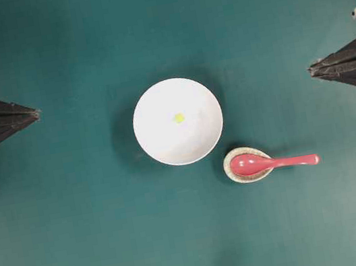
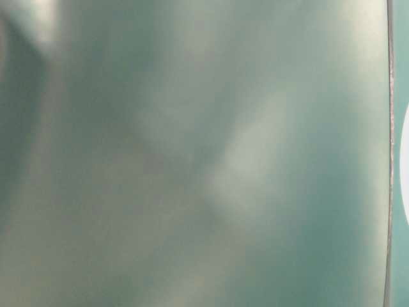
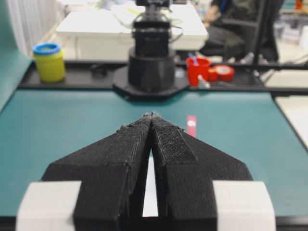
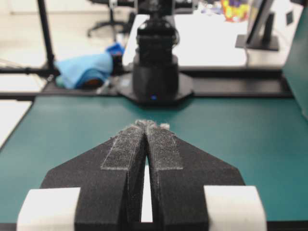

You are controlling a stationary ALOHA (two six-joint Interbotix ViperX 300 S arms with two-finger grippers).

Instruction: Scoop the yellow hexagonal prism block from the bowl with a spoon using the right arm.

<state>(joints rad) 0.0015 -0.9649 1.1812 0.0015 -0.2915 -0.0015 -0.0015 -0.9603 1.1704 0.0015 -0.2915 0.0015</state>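
I need to next use my right gripper to take hold of the handle point(image 1: 285, 161) of the red-pink spoon, close to its scoop, just outside the rim of the small speckled dish.
The tiny yellow hexagonal prism block point(image 1: 179, 118) lies in the middle of the large white bowl point(image 1: 159, 143) at the table's centre. The red-pink spoon point(image 1: 272, 161) rests with its scoop in a small speckled dish, handle pointing right. Its handle end also shows in the left wrist view point(image 3: 191, 125). My left gripper point(image 1: 37, 114) is shut and empty at the left edge, tips together in its wrist view point(image 3: 152, 115). My right gripper point(image 1: 311, 70) is shut and empty at the right edge, tips together in its wrist view point(image 4: 147, 123). Both are far from the bowl and spoon.
The small speckled beige dish point(image 1: 229, 158) sits just right of and below the bowl. The green table mat point(image 1: 80, 245) spreads around them. The table-level view is a blur, with a white sliver at its right edge point(image 2: 405, 166).
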